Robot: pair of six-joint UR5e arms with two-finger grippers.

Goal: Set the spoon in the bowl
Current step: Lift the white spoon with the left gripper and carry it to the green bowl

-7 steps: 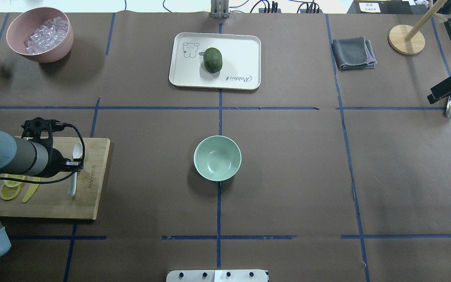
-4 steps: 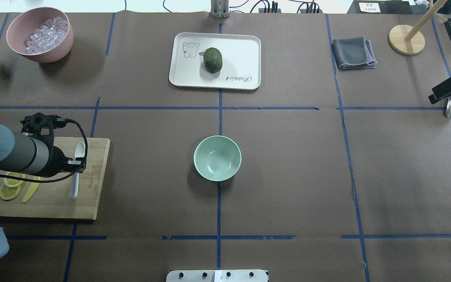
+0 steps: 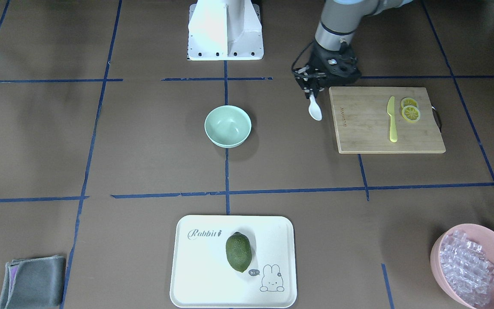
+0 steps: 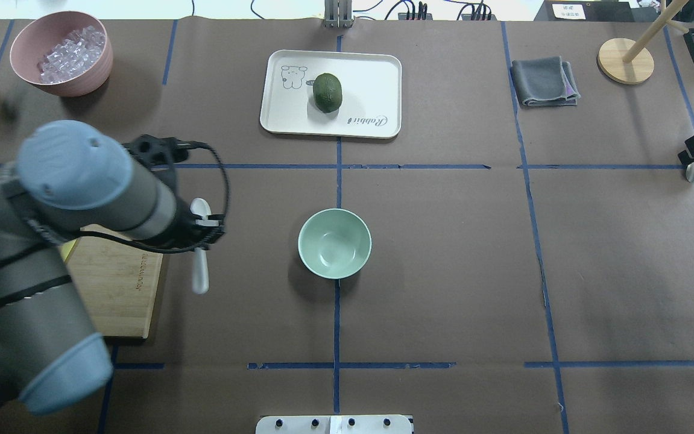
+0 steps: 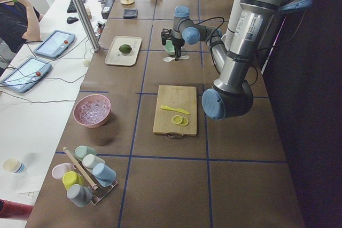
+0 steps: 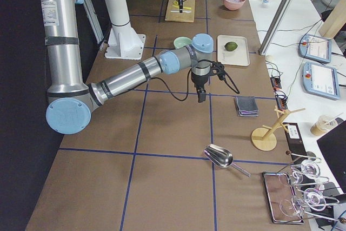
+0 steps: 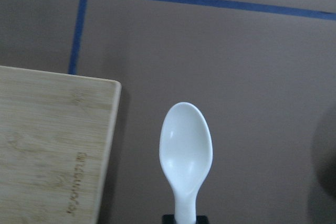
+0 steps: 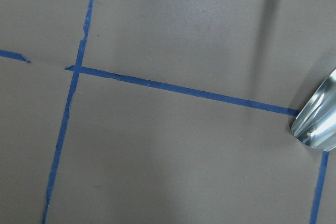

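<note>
My left gripper will release the white plastic spoon inside the empty mint-green bowl (image 3: 230, 122) near the middle of the table.
The white plastic spoon (image 4: 201, 265) hangs in my left gripper (image 4: 205, 228), which is shut on its handle. It is held above the table between the cutting board and the bowl, scoop pointing away from the robot. The spoon also shows in the front view (image 3: 314, 109) and in the left wrist view (image 7: 186, 145). The mint-green bowl (image 4: 334, 243) sits empty at the table's middle, to the right of the spoon, and shows in the front view (image 3: 228, 125). My right gripper (image 6: 201, 97) hovers over the table's right part; I cannot tell if it is open or shut.
A wooden cutting board (image 3: 386, 120) with a yellow knife (image 3: 392, 119) and lemon slices (image 3: 410, 109) lies on the robot's left. A white tray (image 4: 371, 72) with a green fruit stands at the far middle. A pink bowl (image 4: 60, 51), a grey cloth (image 4: 542, 81) and a metal scoop (image 8: 320, 119) lie around.
My left gripper has lifted the spoon off the cutting board and carried it right, toward the bowl. The right gripper has drifted slightly toward the table's right edge.
</note>
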